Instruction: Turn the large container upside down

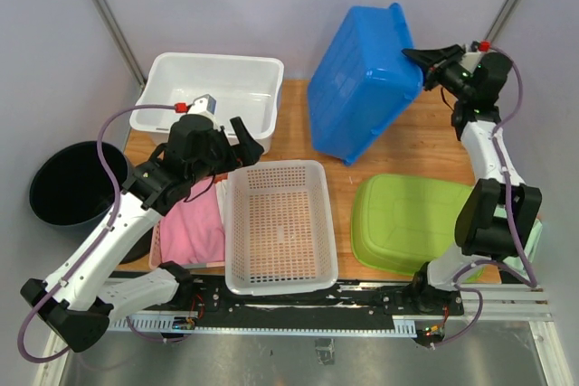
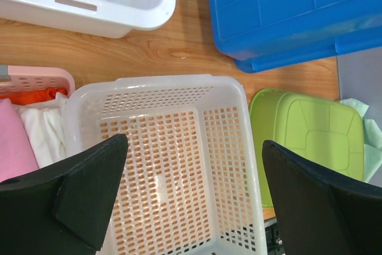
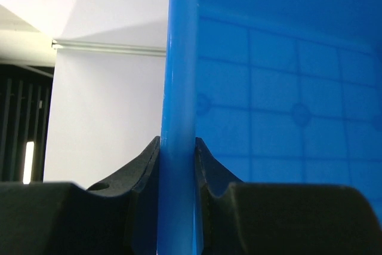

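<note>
Next, my left gripper goes next to the white basket with holes and closes on the long rim (image 1: 328, 216) (image 2: 251, 150) beside the green tub.
The large blue container (image 1: 362, 79) is tilted up on its near edge at the back of the table, its ribbed bottom facing the camera. My right gripper (image 1: 418, 62) is shut on its raised right rim; in the right wrist view the blue rim (image 3: 178, 88) runs up between the two black fingers (image 3: 143, 165). The container's bottom also shows in the left wrist view (image 2: 286, 10). My left gripper (image 1: 246, 142) is open and empty, hovering above the far end of the white perforated basket (image 1: 280, 223).
A white tub (image 1: 217, 88) stands at the back left. A pink basket with folded cloths (image 1: 194, 228) lies left of the white basket. A green upturned tub (image 1: 407, 219) sits at the right. A black bin (image 1: 68, 183) is on the table, at its left edge.
</note>
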`<state>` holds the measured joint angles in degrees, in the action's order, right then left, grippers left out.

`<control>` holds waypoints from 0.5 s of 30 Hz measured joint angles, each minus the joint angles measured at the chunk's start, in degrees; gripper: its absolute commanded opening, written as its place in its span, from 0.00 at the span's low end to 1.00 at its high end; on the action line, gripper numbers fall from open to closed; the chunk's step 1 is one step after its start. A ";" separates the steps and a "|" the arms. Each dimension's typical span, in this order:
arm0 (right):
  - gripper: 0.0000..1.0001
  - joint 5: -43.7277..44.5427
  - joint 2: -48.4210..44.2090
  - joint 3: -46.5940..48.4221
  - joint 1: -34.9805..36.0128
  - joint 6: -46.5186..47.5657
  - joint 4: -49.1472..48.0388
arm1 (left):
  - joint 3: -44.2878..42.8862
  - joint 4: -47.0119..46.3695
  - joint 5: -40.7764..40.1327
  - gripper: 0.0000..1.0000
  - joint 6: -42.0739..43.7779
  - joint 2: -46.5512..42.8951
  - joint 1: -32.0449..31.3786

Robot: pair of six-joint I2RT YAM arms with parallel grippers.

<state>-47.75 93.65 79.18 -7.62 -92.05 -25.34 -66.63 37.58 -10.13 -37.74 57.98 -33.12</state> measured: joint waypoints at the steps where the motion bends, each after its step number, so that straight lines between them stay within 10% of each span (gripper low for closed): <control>1: 0.14 -0.85 -0.35 -1.01 -1.66 -0.09 -0.26 | 0.02 -0.22 0.24 0.99 0.00 0.00 0.00; 8: 0.62 -8.31 -1.73 -7.93 -16.68 7.39 5.73 | 0.00 -2.23 2.56 0.99 0.00 2.56 0.00; 15: 0.69 0.00 -0.20 0.04 -24.50 34.93 38.99 | 0.00 -3.87 5.05 0.99 -0.02 5.73 0.02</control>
<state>-47.75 93.45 79.22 -32.12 -57.12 13.65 -66.63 33.71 -5.08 -37.76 63.70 -33.10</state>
